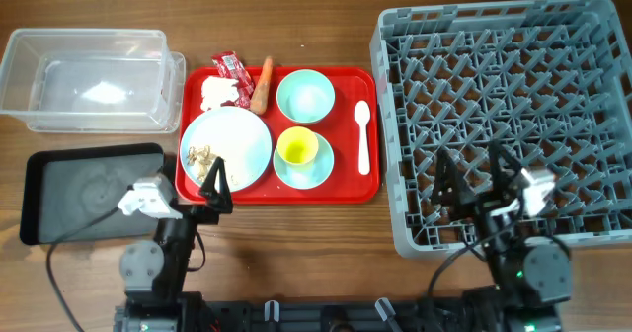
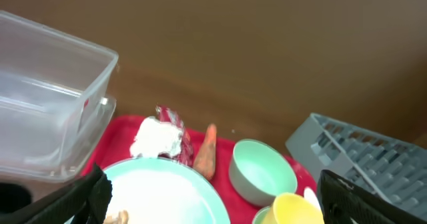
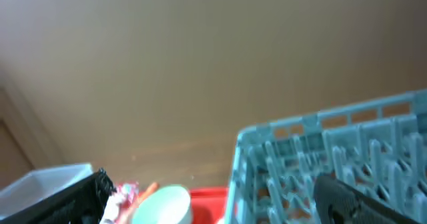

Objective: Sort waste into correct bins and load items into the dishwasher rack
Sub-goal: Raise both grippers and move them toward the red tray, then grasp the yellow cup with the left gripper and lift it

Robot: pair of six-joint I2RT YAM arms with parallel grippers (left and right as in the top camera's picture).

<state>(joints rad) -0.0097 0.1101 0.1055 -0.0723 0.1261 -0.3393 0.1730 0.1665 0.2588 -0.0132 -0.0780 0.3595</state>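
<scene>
The left gripper of mine will close on the yellow cup's rim [image 1: 280, 144] [image 2: 274, 209], on the side that faces the large plate with beige crumbs.
On the red serving tray [image 1: 341, 179] lie a red wrapper [image 1: 230, 67], a white tissue [image 1: 217, 95] and a carrot piece [image 1: 263, 85]. A mint bowl [image 1: 305, 95], a yellow cup [image 1: 296, 148] on a blue saucer [image 1: 318, 171], and a large plate [image 1: 237, 139] with beige crumbs [image 1: 200, 159] are there too. The clear tub [image 1: 94, 80] and black tray [image 1: 79, 194] lie at the left, the grey rack [image 1: 504, 124] at the right. My left gripper [image 1: 214, 182] is open and empty over the plate's near edge [image 2: 160, 197]. My right gripper [image 1: 477, 184] is open and empty over the rack's front part [image 3: 333, 157].
A white spoon [image 1: 362, 134] lies on the right side of the red tray. The left wrist view shows the bowl [image 2: 263, 171], cup [image 2: 293, 211], carrot [image 2: 205, 154], tissue [image 2: 157, 137] and tub [image 2: 47, 124]. Bare wood table lies behind the tray.
</scene>
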